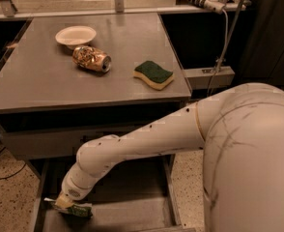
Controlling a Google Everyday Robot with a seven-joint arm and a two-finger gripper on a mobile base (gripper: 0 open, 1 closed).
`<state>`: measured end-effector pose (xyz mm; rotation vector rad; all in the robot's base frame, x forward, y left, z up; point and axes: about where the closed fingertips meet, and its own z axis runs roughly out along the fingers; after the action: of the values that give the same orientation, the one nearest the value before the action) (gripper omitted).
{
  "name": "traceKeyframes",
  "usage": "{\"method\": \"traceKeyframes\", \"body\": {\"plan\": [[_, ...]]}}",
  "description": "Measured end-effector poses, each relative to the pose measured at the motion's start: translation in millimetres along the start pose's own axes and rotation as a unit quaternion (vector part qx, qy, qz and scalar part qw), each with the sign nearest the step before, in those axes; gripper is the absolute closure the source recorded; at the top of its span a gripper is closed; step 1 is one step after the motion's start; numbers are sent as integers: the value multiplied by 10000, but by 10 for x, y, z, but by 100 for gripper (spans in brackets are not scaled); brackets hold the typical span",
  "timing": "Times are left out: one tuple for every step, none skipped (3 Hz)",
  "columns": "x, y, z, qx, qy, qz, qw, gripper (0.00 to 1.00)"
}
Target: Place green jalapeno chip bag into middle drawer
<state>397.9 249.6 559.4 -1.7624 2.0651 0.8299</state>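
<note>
Next, my gripper lets go of the green jalapeno chip bag on the grey drawer bottom near the front of the open middle drawer (81, 220).
The green jalapeno chip bag (76, 210) is a small crumpled green foil bag at the tip of my gripper (63, 203), low at the front left of the open middle drawer (127, 211). My gripper is shut on the bag's left end and holds it just above the grey drawer floor. My white arm reaches down from the right, under the table edge, into the drawer. The wrist hides most of the fingers.
On the grey table top (45, 81) above the drawer lie a white bowl (76, 35), a crushed can (92, 59) and a green-and-yellow sponge (154, 74). The drawer's side walls (167, 187) flank the arm. My white arm body fills the lower right.
</note>
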Motion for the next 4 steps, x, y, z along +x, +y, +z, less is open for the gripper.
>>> {"method": "traceKeyframes", "body": {"plan": [[177, -100, 254, -146, -30, 311, 9994, 100], [419, -181, 489, -131, 3, 727, 9973, 100], [666, -266, 641, -49, 88, 1094, 9940, 100], [936, -332, 750, -28, 219, 1415, 9897, 100]]}}
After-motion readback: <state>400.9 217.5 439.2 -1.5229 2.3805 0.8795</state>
